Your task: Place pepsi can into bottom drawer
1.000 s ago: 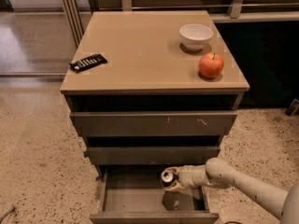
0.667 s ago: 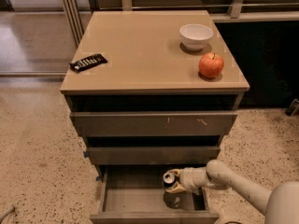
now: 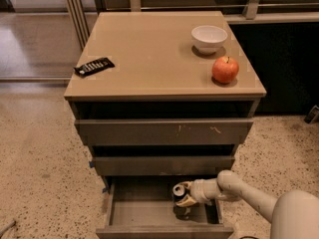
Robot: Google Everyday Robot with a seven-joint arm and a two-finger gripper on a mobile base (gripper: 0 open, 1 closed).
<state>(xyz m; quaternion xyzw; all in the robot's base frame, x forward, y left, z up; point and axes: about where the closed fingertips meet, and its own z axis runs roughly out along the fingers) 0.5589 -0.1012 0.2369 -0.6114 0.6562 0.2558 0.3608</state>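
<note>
The robot's gripper will let go of the pepsi can on the bottom drawer's inside (image 3: 179,218), close behind that drawer's front panel. The can is now low over the drawer floor.
The bottom drawer (image 3: 134,214) is pulled out under the two closed upper drawers. The pepsi can (image 3: 178,192), dark with a silver top, stands upright inside it at the right side, low over the drawer floor. My gripper (image 3: 184,194) reaches in from the right with the white arm and is shut on the can; whether the can rests on the floor I cannot tell.
On the cabinet top (image 3: 149,59) are a white bowl (image 3: 209,37), a red apple (image 3: 225,69) and a black snack bar (image 3: 93,66). The middle drawer (image 3: 162,165) and the scratch-marked top drawer (image 3: 162,132) overhang the open one. Speckled floor lies all around.
The gripper and can have sunk slightly lower into the drawer and shifted a little toward the front. Nothing else moved.
</note>
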